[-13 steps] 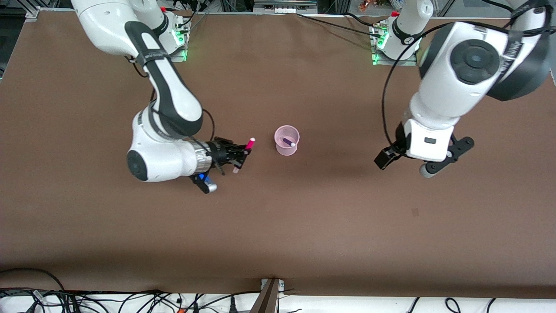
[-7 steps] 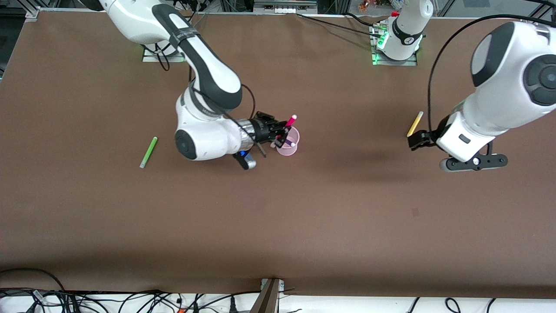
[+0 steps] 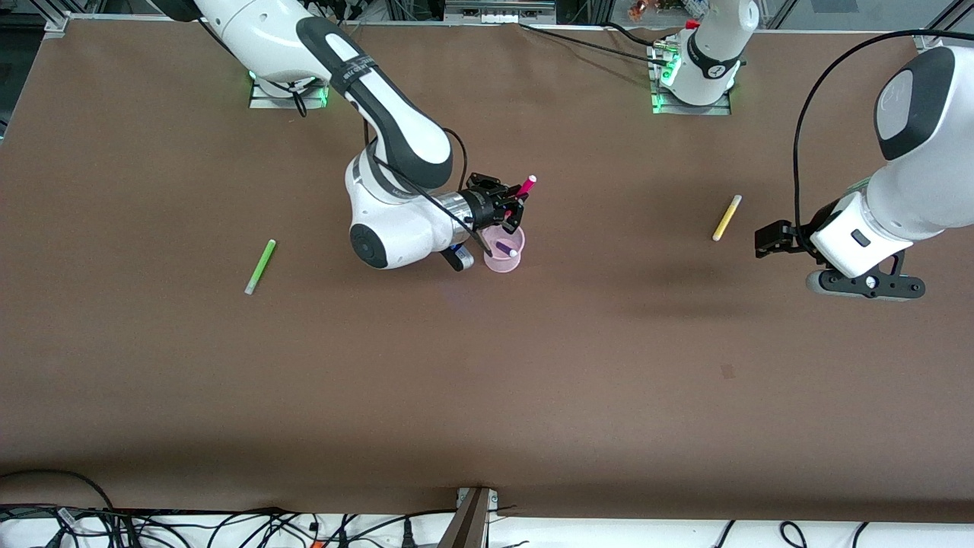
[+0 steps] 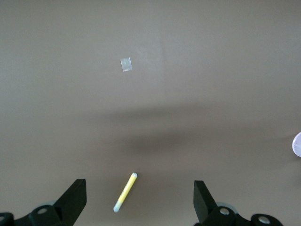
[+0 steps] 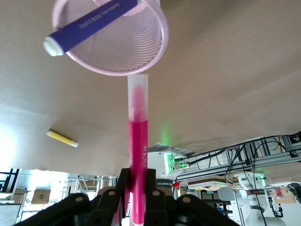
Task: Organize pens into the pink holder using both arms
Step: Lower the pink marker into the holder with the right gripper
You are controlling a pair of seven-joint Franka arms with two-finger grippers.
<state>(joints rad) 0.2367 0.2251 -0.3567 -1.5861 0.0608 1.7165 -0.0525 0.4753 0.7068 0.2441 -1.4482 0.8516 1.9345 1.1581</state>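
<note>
My right gripper needs to release the hot pink pen, now tilted over the holder's rim, inside the pink holder (image 3: 504, 237) (image 5: 121, 41), next to the dark purple pen.
My right gripper (image 3: 511, 207) is shut on the hot pink pen (image 3: 525, 187) and holds it tilted over the pink holder (image 3: 494, 264), pale tip at the rim. In the right wrist view the pink pen (image 5: 138, 150) points at the holder's rim (image 5: 157, 44), and my right gripper (image 5: 137, 186) clamps its stem. The dark purple pen (image 3: 505, 248) leans inside the holder and also shows in the right wrist view (image 5: 89, 22). The yellow pen (image 3: 727, 218) lies on the table. My left gripper (image 3: 772, 240) is open over the table beside it. In the left wrist view the yellow pen (image 4: 125, 191) lies between the spread fingers of my left gripper (image 4: 139, 200). The light green pen (image 3: 260, 266) lies toward the right arm's end.
The brown table (image 3: 487, 380) carries a small tape patch (image 3: 727, 371) nearer the front camera, which also shows in the left wrist view (image 4: 126, 64). The arm bases (image 3: 689, 76) stand along the table's top edge. Cables lie along the front edge (image 3: 228, 525).
My right gripper carried the pink pen from the right arm's side to over the holder. My left arm drew back toward its end, uncovering the yellow pen.
</note>
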